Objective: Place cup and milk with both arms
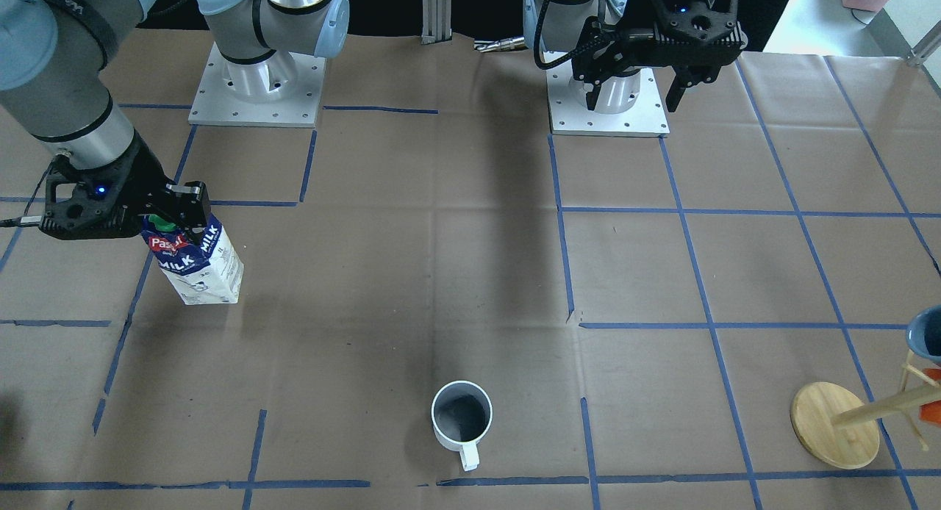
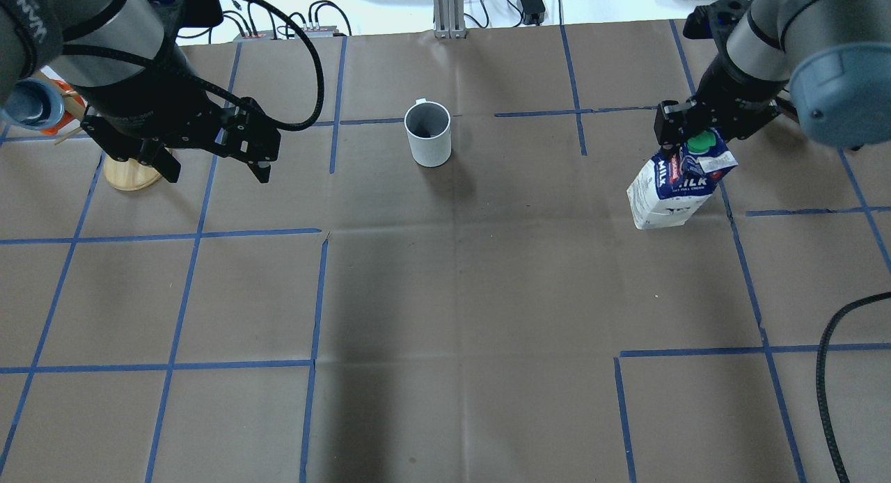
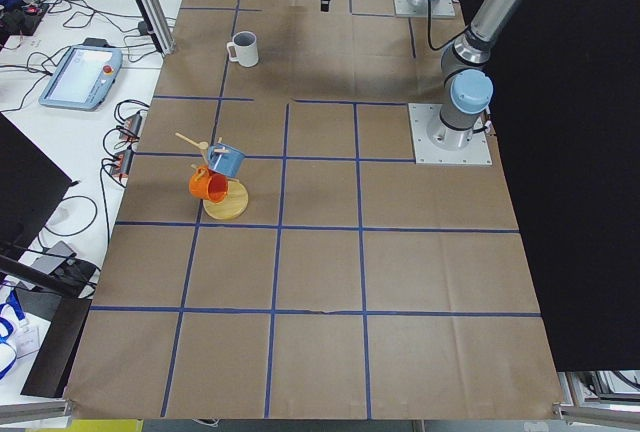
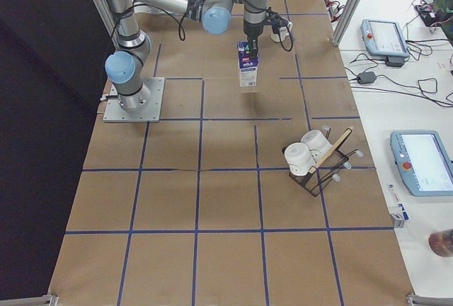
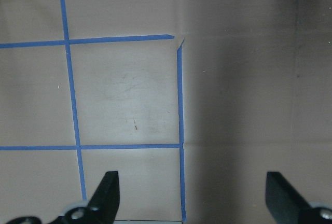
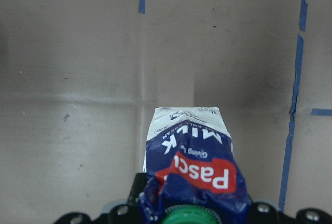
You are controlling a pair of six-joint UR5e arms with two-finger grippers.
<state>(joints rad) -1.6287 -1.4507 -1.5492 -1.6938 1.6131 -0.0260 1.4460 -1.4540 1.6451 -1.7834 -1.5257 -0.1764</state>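
My right gripper will let go of the milk carton on the paper [image 1: 401, 422], close beside the white cup and clear of the cup's handle.
The white cup [image 1: 461, 418] stands upright with its handle toward the operators' side; it also shows in the overhead view [image 2: 428, 131] and the left view [image 3: 243, 49]. The blue and white milk carton [image 1: 198, 264] leans a little at the robot's right side [image 2: 672, 191] [image 4: 247, 65]. My right gripper [image 1: 173, 220] is shut on its crumpled top by the green cap [image 6: 189, 216]. I cannot tell whether its base touches the table. My left gripper [image 2: 217, 171] is open and empty, high over bare paper [image 5: 192, 198], well apart from the cup.
A wooden mug stand [image 1: 834, 425] with a blue and an orange mug stands at the robot's far left [image 2: 129, 173]. A black rack with white cups [image 4: 315, 161] sits further toward the robot's right end. The arm bases [image 1: 257, 84] are at the robot's edge.
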